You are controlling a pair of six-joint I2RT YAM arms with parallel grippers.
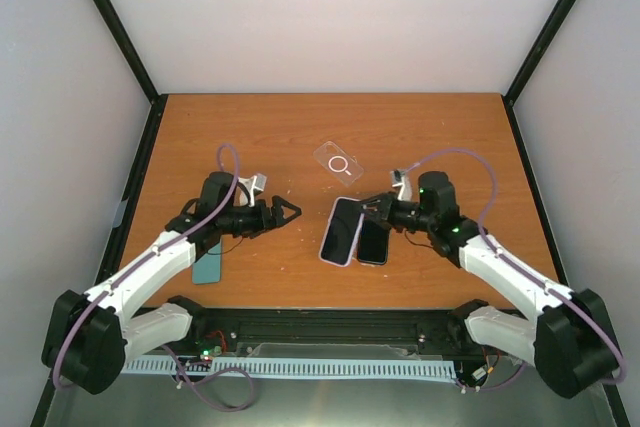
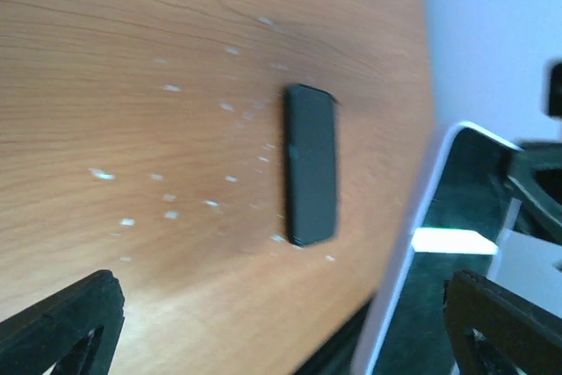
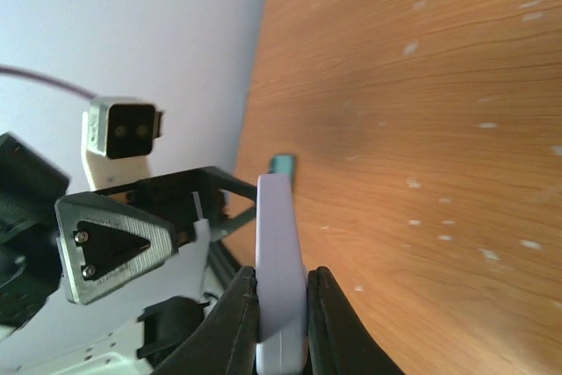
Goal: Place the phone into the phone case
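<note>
I will use my right gripper to set the phone down on the bare wood (image 1: 413, 246) next to the dark slab, away from my left gripper.
The phone (image 1: 340, 230), black-screened with a lavender rim, is held tilted well above the table by my right gripper (image 1: 373, 209). In the right wrist view the two fingers (image 3: 237, 313) press on both faces of the phone (image 3: 279, 243), so this gripper (image 3: 281, 292) is shut on it. The clear phone case (image 1: 338, 162) with a white ring lies flat behind the phone, untouched. My left gripper (image 1: 292, 212) hovers open left of the phone, and its fingertips (image 2: 66, 322) stand wide apart with nothing between them. The phone's rim (image 2: 413, 243) shows at the right of that view.
A dark flat slab (image 1: 373, 242) lies on the table beside the held phone, also seen in the left wrist view as a dark slab (image 2: 312, 164). A teal flat item (image 1: 207, 265) lies under the left arm. Black frame posts border the wooden table (image 1: 250, 137).
</note>
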